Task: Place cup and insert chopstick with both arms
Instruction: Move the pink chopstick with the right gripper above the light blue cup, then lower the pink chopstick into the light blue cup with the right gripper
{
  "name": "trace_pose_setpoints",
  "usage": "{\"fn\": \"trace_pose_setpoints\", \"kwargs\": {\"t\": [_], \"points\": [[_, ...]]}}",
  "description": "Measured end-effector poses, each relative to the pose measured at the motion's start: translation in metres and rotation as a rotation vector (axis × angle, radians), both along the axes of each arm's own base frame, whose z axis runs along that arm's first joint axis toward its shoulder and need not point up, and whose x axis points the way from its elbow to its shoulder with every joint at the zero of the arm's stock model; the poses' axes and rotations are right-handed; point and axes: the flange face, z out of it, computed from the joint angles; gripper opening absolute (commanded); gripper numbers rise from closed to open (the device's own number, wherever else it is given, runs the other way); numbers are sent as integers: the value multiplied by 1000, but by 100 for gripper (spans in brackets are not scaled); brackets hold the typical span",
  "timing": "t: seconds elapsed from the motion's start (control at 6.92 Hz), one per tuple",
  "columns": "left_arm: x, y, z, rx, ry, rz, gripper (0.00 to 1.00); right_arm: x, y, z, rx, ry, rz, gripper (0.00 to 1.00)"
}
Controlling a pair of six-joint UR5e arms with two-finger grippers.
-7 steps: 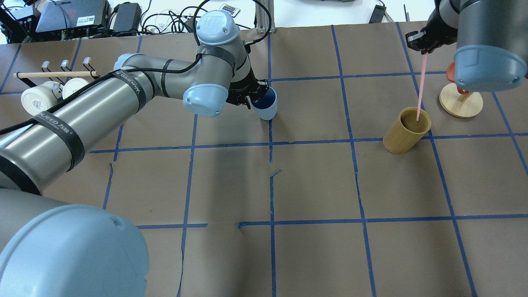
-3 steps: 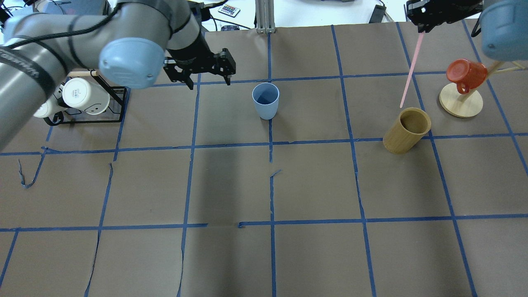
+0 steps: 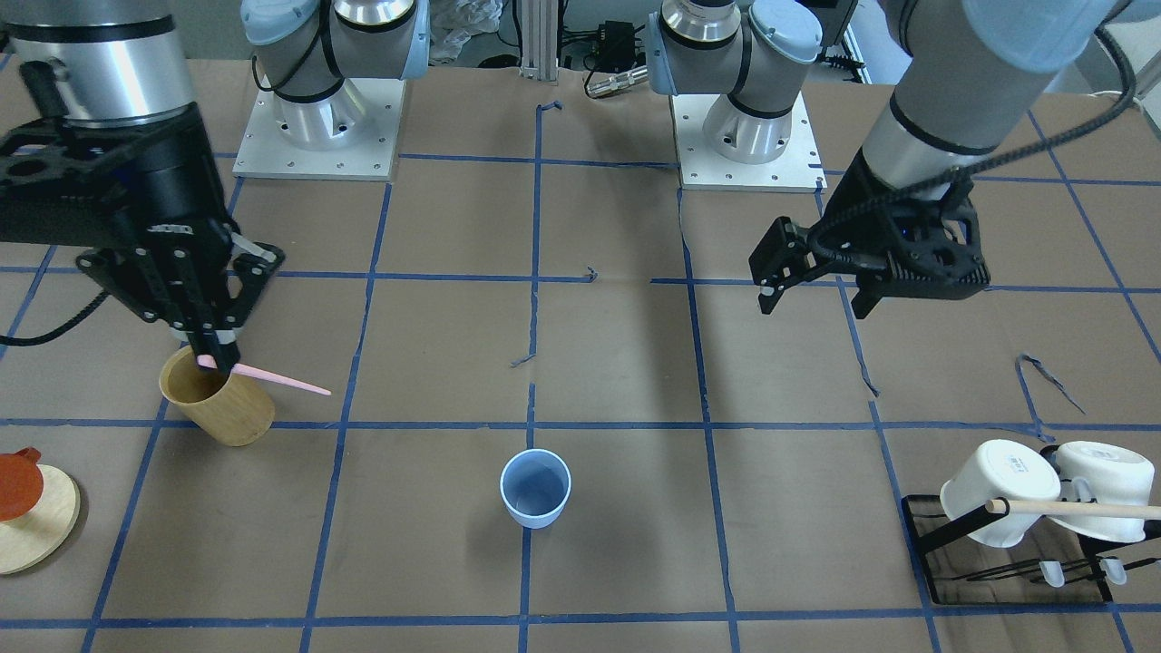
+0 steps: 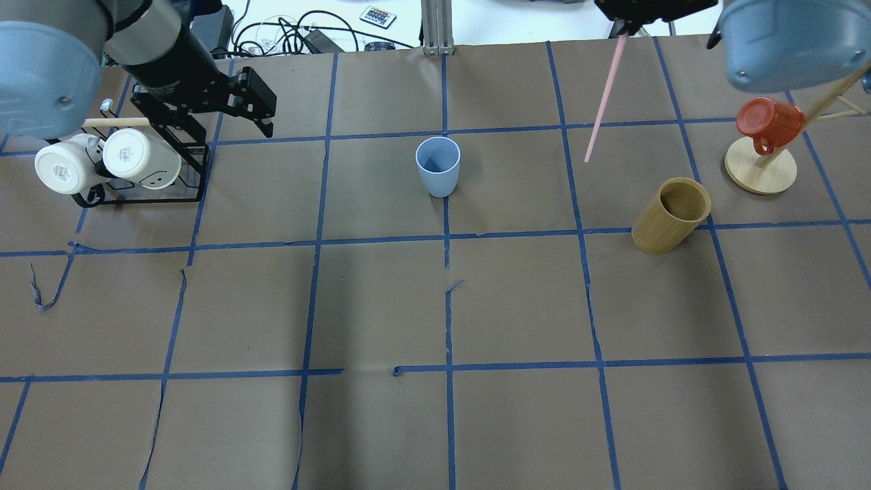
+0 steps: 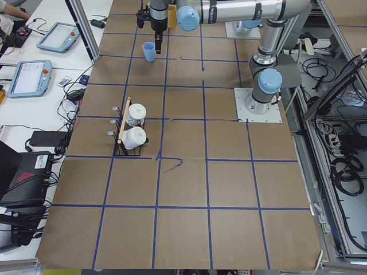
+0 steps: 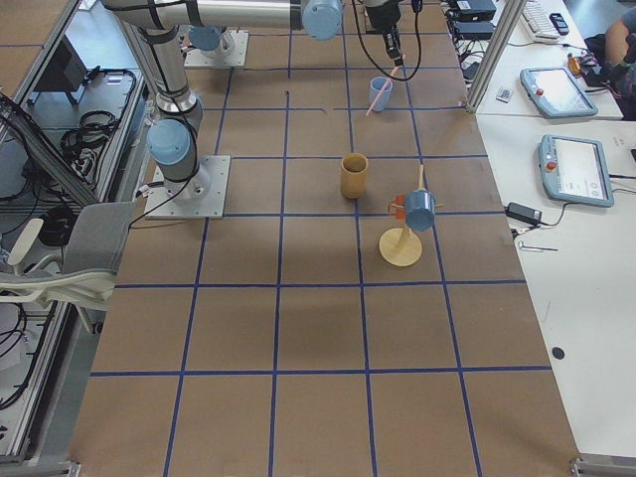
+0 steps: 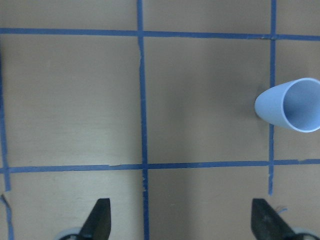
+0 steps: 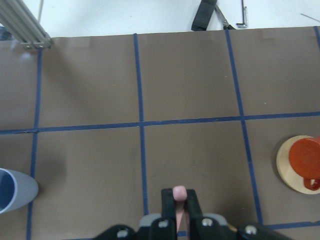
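The pale pink chopstick, now hanging tilted in the air, will lean on the cup's rim. My right gripper will release it inside the light blue cup (image 3: 527,497) (image 8: 6,191).
The light blue cup (image 4: 437,167) stands upright and alone on the table's middle tape line; it also shows in the front view (image 3: 535,490) and the left wrist view (image 7: 290,105). My left gripper (image 4: 231,133) (image 3: 814,304) is open and empty, raised to the cup's left near the mug rack. My right gripper (image 3: 215,358) is shut on the top of one pale pink chopstick (image 4: 602,95) (image 3: 272,377). The chopstick hangs tilted in the air, its tip between the cup and the tan wooden holder (image 4: 670,214).
A black rack with two white mugs (image 4: 122,160) and a wooden dowel stands at the far left. A wooden stand (image 4: 759,170) with a red mug (image 4: 769,122) stands at the far right. Blue tape lines grid the brown table.
My left gripper let go of the cup and drew back to the left, open. My right gripper lifted the chopstick out of the tan holder and carried it leftward.
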Motion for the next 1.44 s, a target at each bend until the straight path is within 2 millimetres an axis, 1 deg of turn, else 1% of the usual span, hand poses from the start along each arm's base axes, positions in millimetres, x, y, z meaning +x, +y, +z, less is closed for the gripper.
{"fn": "trace_pose_setpoints", "kwargs": {"t": [0.14,0.29,0.43,0.58,0.72,0.87,1.16,1.44], "points": [[3,13,11,-8,-5,3,100,36,0,-8,-24,-15,32,0],[4,14,16,-14,-4,24,100,72,2,-19,-38,-25,67,0],[3,12,17,-15,-1,56,100,105,6,-30,-44,-42,84,0],[3,10,18,-15,-12,75,100,129,12,-36,-49,-50,95,0],[2,9,17,-16,-31,83,100,145,16,-39,-68,-44,104,0],[-2,10,17,-15,-39,87,100,153,13,-44,-97,-43,107,0],[-9,12,15,-11,-35,88,100,161,0,-62,-139,-50,108,0],[-10,13,14,-9,-33,81,100,164,-5,-68,-154,-55,109,0]]}}
